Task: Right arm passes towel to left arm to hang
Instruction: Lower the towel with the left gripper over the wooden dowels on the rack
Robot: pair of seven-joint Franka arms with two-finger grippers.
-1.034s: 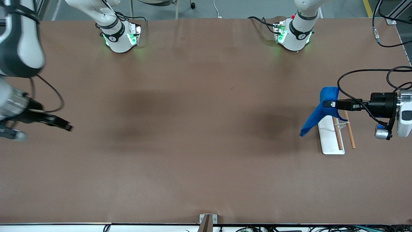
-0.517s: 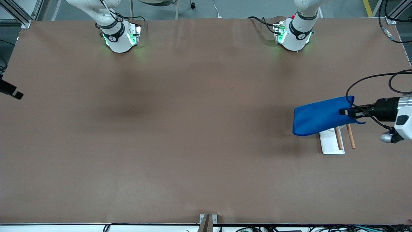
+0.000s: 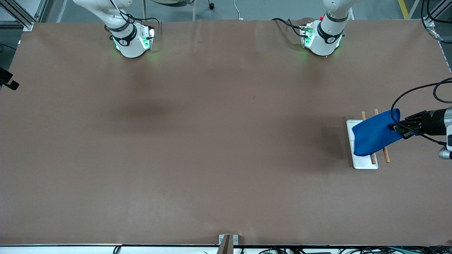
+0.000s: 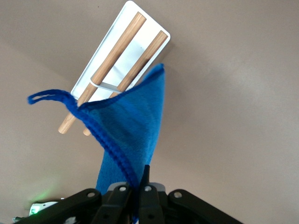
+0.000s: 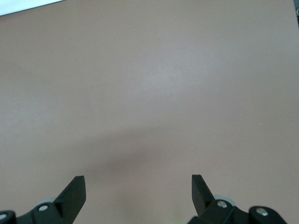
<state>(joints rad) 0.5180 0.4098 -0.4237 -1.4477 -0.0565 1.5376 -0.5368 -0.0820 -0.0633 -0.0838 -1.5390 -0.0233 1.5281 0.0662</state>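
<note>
Next, my left gripper should lower the blue towel across the wooden rods (image 3: 368, 134) (image 4: 114, 67) above the white base of the rack; it's too early to let go of the towel.
The bright blue towel (image 3: 374, 134) hangs from my left gripper (image 3: 395, 127), which is shut on its hemmed edge. It hangs in the air above a small rack with a white base (image 3: 363, 163) and two wooden rods (image 3: 386, 155) at the left arm's end of the table. In the left wrist view the towel (image 4: 135, 126) spreads out from the left gripper (image 4: 137, 186) above the rack (image 4: 140, 46), and a thread loop (image 4: 44, 97) sticks out at one corner. My right gripper (image 5: 138, 186) is open and empty over bare table. Only its tip (image 3: 9, 83) shows in the front view, at the right arm's end.
The brown table cover (image 3: 212, 141) stretches between the two arms. Both arm bases (image 3: 130, 38) stand along the table's edge farthest from the front camera. A black cable (image 3: 416, 90) loops above the left gripper.
The left gripper has carried the towel toward the left arm's end of the table; the towel now hangs above the rack's rods. The right arm has drawn back to the table's edge.
</note>
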